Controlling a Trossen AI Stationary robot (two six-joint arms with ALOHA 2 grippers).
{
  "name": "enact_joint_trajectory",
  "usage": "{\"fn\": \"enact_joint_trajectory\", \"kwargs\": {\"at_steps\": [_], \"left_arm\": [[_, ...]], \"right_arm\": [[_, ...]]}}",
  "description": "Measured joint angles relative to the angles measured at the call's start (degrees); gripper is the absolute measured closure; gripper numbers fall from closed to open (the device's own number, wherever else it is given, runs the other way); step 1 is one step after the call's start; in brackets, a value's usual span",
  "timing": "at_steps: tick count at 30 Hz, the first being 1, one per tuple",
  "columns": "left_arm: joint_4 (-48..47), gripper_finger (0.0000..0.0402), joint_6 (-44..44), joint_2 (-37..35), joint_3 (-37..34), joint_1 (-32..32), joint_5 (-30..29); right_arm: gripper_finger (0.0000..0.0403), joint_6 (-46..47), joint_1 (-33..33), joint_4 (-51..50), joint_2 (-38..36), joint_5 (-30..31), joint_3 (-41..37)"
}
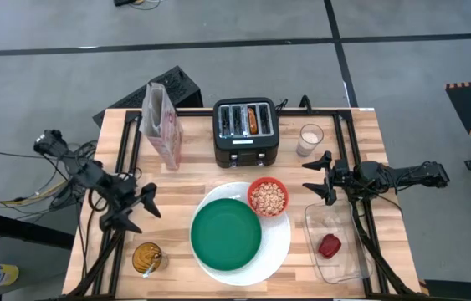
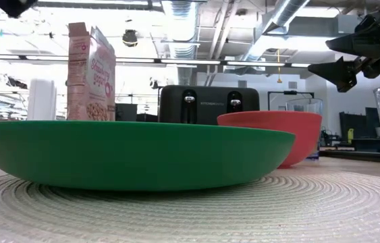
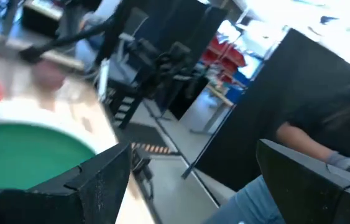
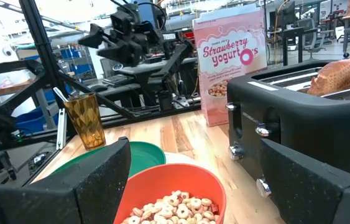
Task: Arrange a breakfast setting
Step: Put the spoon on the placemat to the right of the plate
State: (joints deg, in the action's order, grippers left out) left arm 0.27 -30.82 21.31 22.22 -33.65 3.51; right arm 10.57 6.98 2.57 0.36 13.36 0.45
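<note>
The teal-handled spoon stands in the amber glass, so my left gripper goes there next and closes on the upright handle [image 1: 146,272] of that spoon.
A green plate [image 1: 226,233] lies on a large white placemat [image 1: 279,248] at the table's near middle. A red bowl [image 1: 268,197] of cereal rings stands on the white placemat's far right rim. A toasted bagel [image 1: 253,118] sticks up out of a slot of the black toaster [image 1: 247,131]. A small red food piece [image 1: 329,245] lies in the clear tray [image 1: 338,242]. My left gripper [image 1: 140,211] is open and empty, left of the plate. My right gripper [image 1: 317,177] is open and empty, just right of the red bowl [image 4: 168,199]. I cannot make out a teal-handled spoon.
A cereal box [image 1: 161,124] stands at the far left, a glass of milk [image 1: 309,139] right of the toaster, an amber glass [image 1: 146,257] near the front left. A person [image 3: 342,137] shows beyond the table in the left wrist view.
</note>
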Motion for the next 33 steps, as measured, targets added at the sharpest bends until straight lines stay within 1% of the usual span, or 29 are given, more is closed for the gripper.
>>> {"fn": "enact_joint_trajectory", "kwargs": {"at_steps": [5, 10, 15, 20, 28, 33], "left_arm": [[6.5, 0.0074, 7.1, 5.1, 0.0, -3.8, -1.5], [11.0, 0.0074, 10.4, 10.5, 0.2, -7.4, -2.8], [10.5, 0.0074, 15.9, 14.8, 2.0, -11.9, -5.3], [10.5, 0.0075, 19.0, 16.4, 2.8, -15.8, -7.1], [8.2, 0.0075, 19.8, 21.2, 2.8, -23.3, -6.8], [9.9, 0.0075, 25.1, 23.8, 2.8, -25.8, -7.8]], "right_arm": [[0.0032, 0.0, 0.0, 0.0, 0.0, 0.0, 0.0], [0.0032, 0.0, 0.0, 0.0, 0.0, 0.0, 0.0], [0.0032, 0.0, 0.0, 0.0, 0.0, 0.0, 0.0], [0.0032, 0.0, 0.0, 0.0, 0.0, 0.0, 0.0], [0.0032, 0.0, 0.0, 0.0, 0.0, 0.0, 0.0], [0.0032, 0.0, 0.0, 0.0, 0.0, 0.0, 0.0]]}}
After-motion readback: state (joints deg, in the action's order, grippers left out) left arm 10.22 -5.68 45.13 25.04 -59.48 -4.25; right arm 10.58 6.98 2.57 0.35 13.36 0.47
